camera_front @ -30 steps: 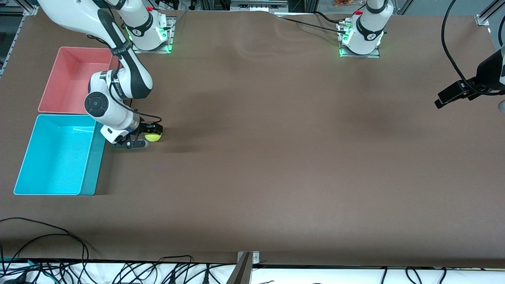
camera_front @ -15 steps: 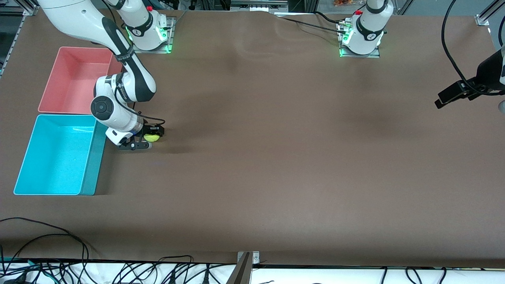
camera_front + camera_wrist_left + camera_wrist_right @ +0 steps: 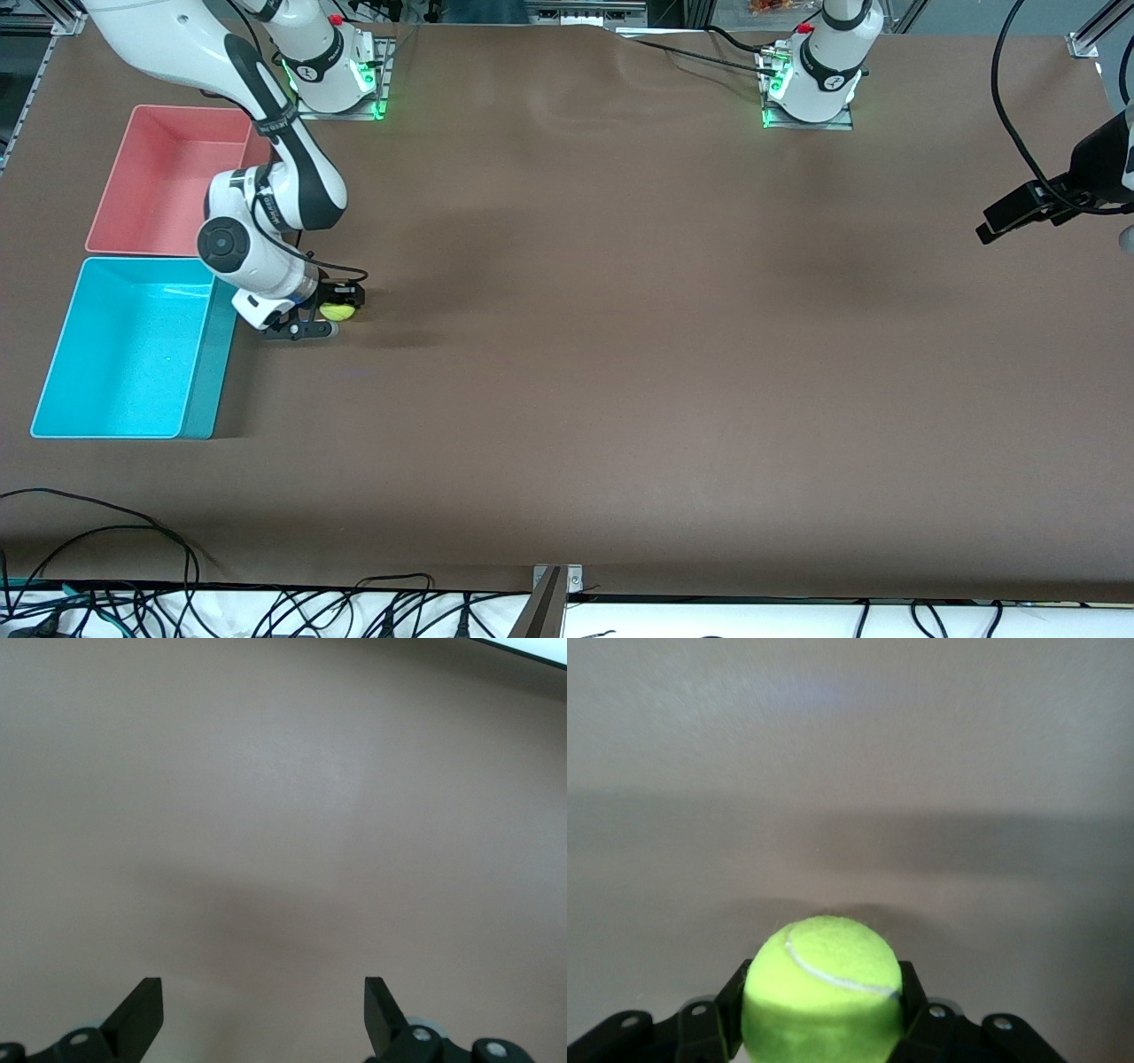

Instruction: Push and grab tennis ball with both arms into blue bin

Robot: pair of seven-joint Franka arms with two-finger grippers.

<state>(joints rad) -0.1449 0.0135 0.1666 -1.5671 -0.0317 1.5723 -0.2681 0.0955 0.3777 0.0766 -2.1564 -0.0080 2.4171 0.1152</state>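
Note:
I need to drop the tennis ball from my right gripper inside the blue bin's corner [image 3: 198, 293] nearest the pink bin and open table.
The yellow-green tennis ball [image 3: 337, 311] [image 3: 822, 988] sits pinched between the black fingers of my right gripper [image 3: 330, 311] [image 3: 822, 997], which is shut on it just beside the blue bin [image 3: 200, 390], low over the brown table. The bin stands at the right arm's end of the table with nothing in it. My left gripper [image 3: 1010, 217] [image 3: 263, 1010] hangs open over bare table at the left arm's end, with nothing between its fingers; that arm waits.
A pink bin [image 3: 111, 204] stands next to the blue one, farther from the front camera. Cables [image 3: 133, 567] trail along the table's near edge. A metal bracket [image 3: 554, 585] sits at the middle of that edge.
The right gripper has closed on the tennis ball, and its arm has shifted slightly. The left arm has not moved.

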